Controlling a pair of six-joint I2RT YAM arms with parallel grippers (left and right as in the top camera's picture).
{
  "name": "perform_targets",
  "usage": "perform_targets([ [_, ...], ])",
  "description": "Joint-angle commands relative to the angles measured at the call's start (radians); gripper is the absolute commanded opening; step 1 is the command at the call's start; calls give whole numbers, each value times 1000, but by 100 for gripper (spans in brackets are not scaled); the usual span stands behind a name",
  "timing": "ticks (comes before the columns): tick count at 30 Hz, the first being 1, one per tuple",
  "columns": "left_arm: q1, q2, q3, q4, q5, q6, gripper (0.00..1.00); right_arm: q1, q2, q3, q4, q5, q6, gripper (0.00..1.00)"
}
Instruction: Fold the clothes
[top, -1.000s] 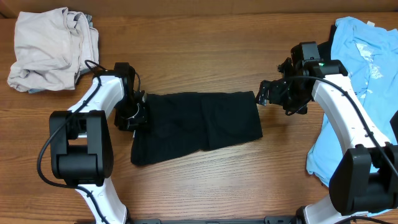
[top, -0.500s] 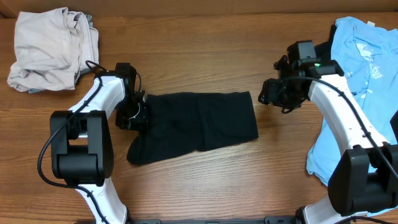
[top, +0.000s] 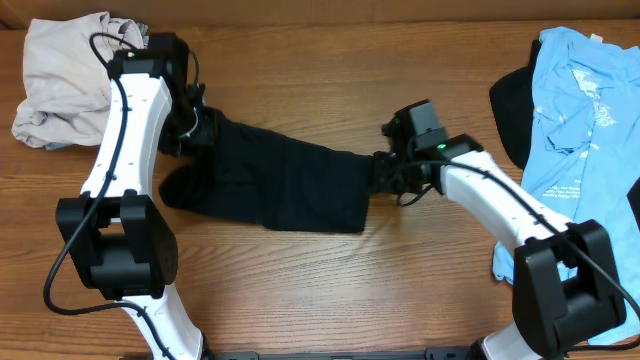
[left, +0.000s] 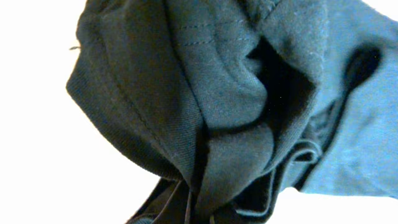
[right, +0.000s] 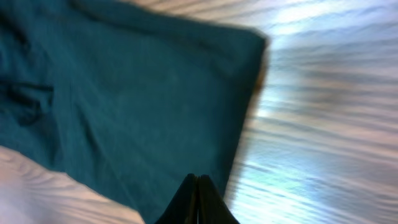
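Note:
My left gripper will let go of the black T-shirt's raised end on the shirt's flat part (top: 314, 160), close to where my right gripper is.
The black T-shirt (top: 280, 185) lies bunched and slanted across the middle of the table. Its left end rises to my left gripper (top: 195, 130), which is shut on it. In the left wrist view, folds of the black T-shirt (left: 186, 81) fan out from my left gripper (left: 199, 214) and fill the middle of the frame, with bright background beside them. My right gripper (top: 383, 172) is shut at the shirt's right edge. In the right wrist view, my right gripper (right: 198, 180) hangs over the flat black T-shirt (right: 124, 93) with fingertips pressed together and no cloth visible between them.
A crumpled cream garment (top: 80, 80) sits at the back left, just behind my left arm. A light-blue printed tee (top: 580, 130) is spread along the right side, with a dark cloth (top: 510, 100) showing from under its left edge. Bare wood table (top: 330, 290) lies in front.
My left gripper shut on the shirt's left end and carried it back and left, dragging the shirt askew. My right gripper shut and moved left to the shirt's right edge.

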Motion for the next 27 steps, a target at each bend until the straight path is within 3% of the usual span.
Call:
perform_targets([
  [1,-14,-4,69,-13,-14,60,4,64,4,-25,74,2,163,4],
  [7,-37,-4,167,-48,-14,122,4,103,84,-25,134,1,252,4],
  [15,-147,-4,306,-125,-3,163,4,93,72,-19,157,-19,246,4],
  [27,-393,48,284,-111,-63,173,4,-152,-283,73,-10,-151,108,4],
])
